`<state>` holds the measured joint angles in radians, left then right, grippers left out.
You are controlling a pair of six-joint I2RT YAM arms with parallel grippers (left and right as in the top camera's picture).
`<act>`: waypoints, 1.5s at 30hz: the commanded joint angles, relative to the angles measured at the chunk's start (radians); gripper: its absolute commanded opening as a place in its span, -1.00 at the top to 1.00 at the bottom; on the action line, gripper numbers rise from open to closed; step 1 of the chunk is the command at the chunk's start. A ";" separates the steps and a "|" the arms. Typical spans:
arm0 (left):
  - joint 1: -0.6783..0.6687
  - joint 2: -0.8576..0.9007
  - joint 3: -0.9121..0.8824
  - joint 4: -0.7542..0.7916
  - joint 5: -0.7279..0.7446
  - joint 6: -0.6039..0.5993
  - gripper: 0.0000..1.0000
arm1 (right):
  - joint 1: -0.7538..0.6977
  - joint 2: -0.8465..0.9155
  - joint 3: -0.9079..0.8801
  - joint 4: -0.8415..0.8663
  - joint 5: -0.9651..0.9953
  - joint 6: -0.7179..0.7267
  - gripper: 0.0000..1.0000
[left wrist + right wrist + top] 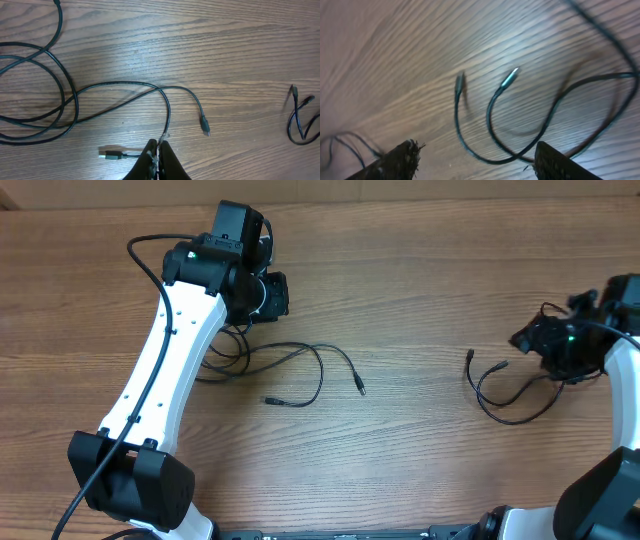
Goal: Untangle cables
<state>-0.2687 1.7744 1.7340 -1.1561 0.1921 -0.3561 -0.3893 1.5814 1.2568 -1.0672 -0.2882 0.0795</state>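
The second cable's two ends cross below its plugs. My right gripper needs to grab the cable close behind the plugs [457, 101] before it untangles the loop.
One thin black cable [300, 352] lies left of centre in loose loops, its plugs at the middle of the table. In the left wrist view this cable [120, 85] lies on the table below my left gripper [159, 150], which is shut and empty, with a flat plug [112, 155] to its left and a small plug [205, 127] to its right. In the overhead view the left gripper [268, 295] sits at the back left. A second cable [505, 398] lies at the right. My right gripper [475, 162] is open above that cable's loop [520, 150]; overhead it shows by the right edge [545, 340].
The wooden table [400, 270] carries only the two cables. The left arm's white link [165, 370] slants across the left side, with a thick black arm cable [150, 265] along it. The right arm [620, 380] stands at the right edge.
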 commanded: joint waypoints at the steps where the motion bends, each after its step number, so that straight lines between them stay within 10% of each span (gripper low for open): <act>1: -0.001 -0.035 0.004 0.000 0.011 0.004 0.92 | 0.062 -0.002 -0.007 0.000 0.054 -0.058 -0.46; 23: -0.001 -0.035 0.004 0.000 0.011 0.004 0.91 | 0.227 -0.002 -0.411 0.416 0.253 -0.024 -0.44; 33: -0.001 -0.035 0.004 -0.003 0.011 0.004 0.92 | 0.227 -0.001 -0.453 0.506 0.254 0.042 0.07; 45: -0.001 -0.035 0.004 -0.011 0.011 0.004 0.92 | 0.227 0.000 -0.453 0.478 0.165 0.081 -0.07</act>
<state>-0.2687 1.7744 1.7340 -1.1637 0.1921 -0.3561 -0.1638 1.5814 0.8112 -0.5831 -0.0681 0.1493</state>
